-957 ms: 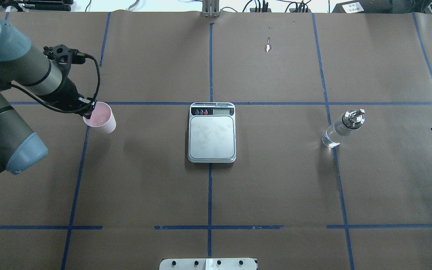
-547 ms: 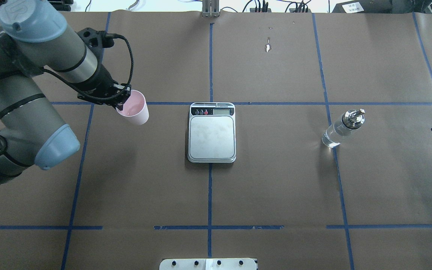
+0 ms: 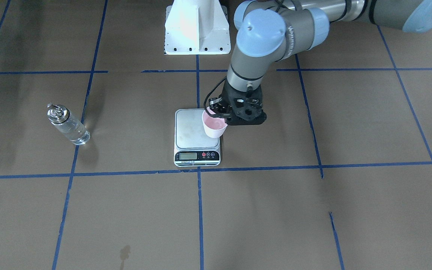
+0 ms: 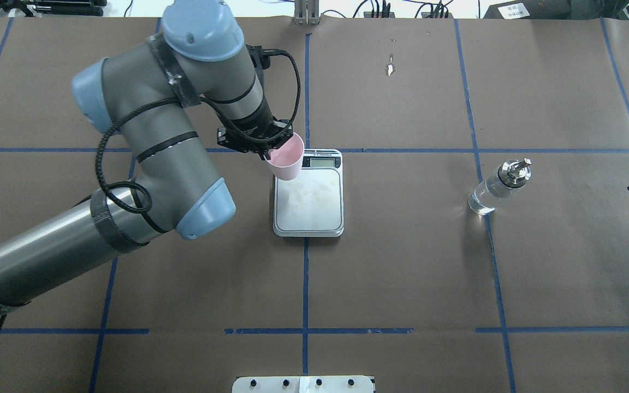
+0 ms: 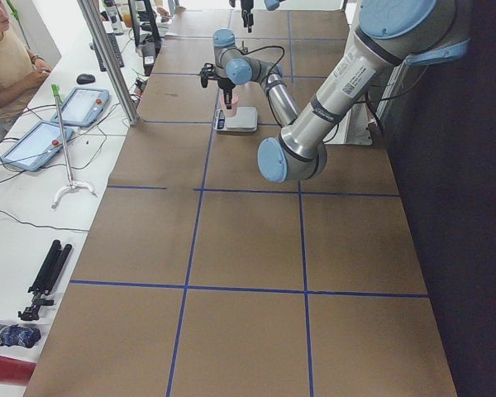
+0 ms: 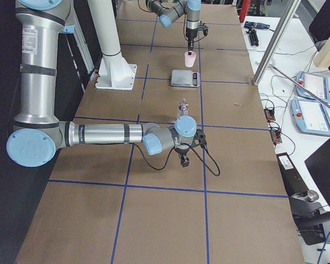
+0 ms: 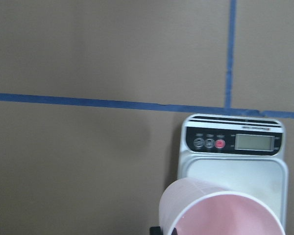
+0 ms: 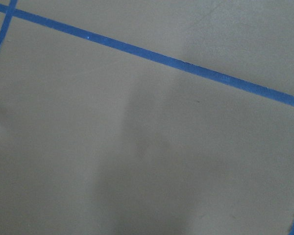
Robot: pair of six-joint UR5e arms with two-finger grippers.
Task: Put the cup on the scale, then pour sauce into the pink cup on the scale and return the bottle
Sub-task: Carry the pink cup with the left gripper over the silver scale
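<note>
The robot's left gripper should set the pink cup down on the middle of the scale's weighing plate (image 3: pixel 196 132) (image 7: pixel 232 195), behind the display.
My left gripper (image 4: pixel 275 146) is shut on the rim of the pink cup (image 4: pixel 287 159) and holds it upright in the air over the scale's (image 4: pixel 309 203) left edge, by the display end. In the front view the cup (image 3: pixel 213 128) overlaps the scale's (image 3: pixel 189 129) edge. The left wrist view shows the cup (image 7: pixel 220 215) in front of the scale (image 7: pixel 235 143). The glass bottle (image 4: pixel 497 188) with clear sauce stands on the table to the right. My right gripper (image 6: pixel 182 159) hangs low past the bottle (image 6: pixel 182 108); I cannot tell whether it is open.
Brown paper with blue tape lines (image 4: pixel 305 284) covers the table. The robot's white base (image 3: pixel 195 26) stands behind the scale. An operator and tablets (image 5: pixel 33 141) are at the far side. The right wrist view shows paper, tape and a sliver of the glass bottle at the left edge.
My left arm has swung right with the cup, from the table's left side to over the scale's left far corner. The bottle, the scale and the right arm have not moved.
</note>
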